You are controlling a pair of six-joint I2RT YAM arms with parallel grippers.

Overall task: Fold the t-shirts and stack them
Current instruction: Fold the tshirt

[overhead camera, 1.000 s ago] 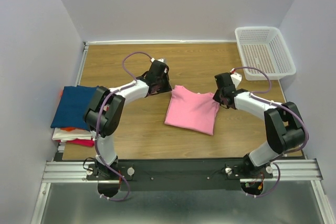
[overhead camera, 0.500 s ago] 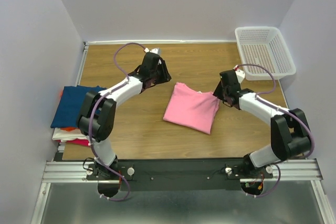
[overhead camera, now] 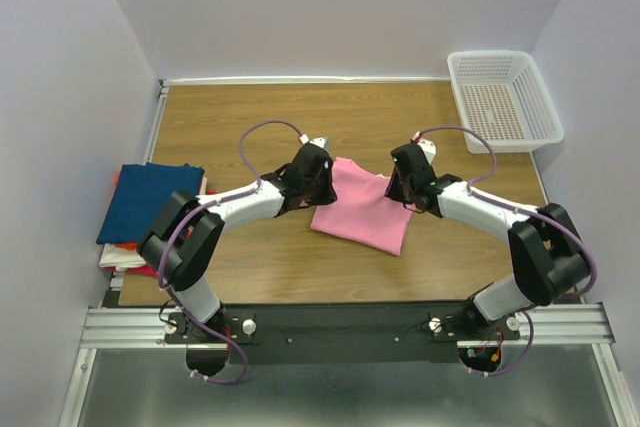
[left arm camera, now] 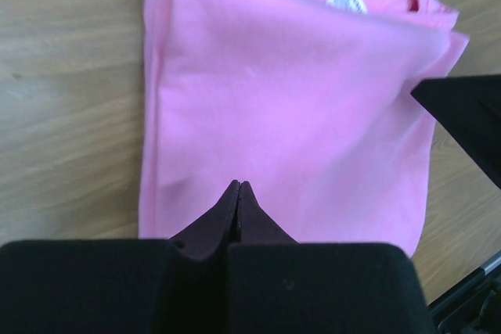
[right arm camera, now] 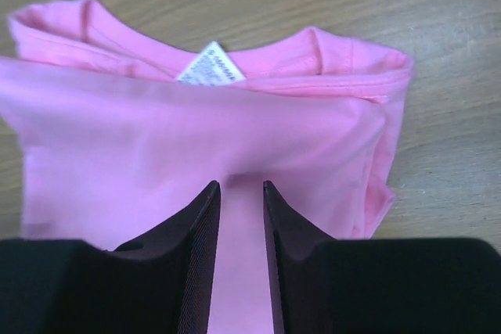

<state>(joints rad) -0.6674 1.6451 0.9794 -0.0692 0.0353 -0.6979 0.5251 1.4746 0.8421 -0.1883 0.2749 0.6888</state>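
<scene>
My left gripper's closed fingers hover over the pink t-shirt's flat cloth; it should open and pinch the folded side edge (left arm camera: 149,185) before carrying it to the stack.
The bright pink t-shirt (overhead camera: 365,212) lies folded in a rough rectangle at the table's middle. My left gripper (overhead camera: 322,190) is over its left edge; in the left wrist view its jaws (left arm camera: 239,185) are shut with nothing between them, tips low over the pink cloth (left arm camera: 290,99). My right gripper (overhead camera: 402,192) is over the shirt's far right corner, near the collar. Its jaws (right arm camera: 241,187) stand a narrow gap apart above the pink cloth (right arm camera: 196,131). A dark blue t-shirt (overhead camera: 150,202) tops a stack at the left edge, with red, orange and magenta cloth (overhead camera: 135,259) under it.
A white mesh basket (overhead camera: 505,97) stands at the back right corner. The shirt's white neck label (right arm camera: 210,66) faces up at the collar. The right arm's black body (left arm camera: 470,115) shows at the right of the left wrist view. Walls close in at the back, left and right.
Both grippers have moved inward onto the pink shirt. The left one came forward from the far left of the shirt, the right one moved left. The shirt has barely shifted.
</scene>
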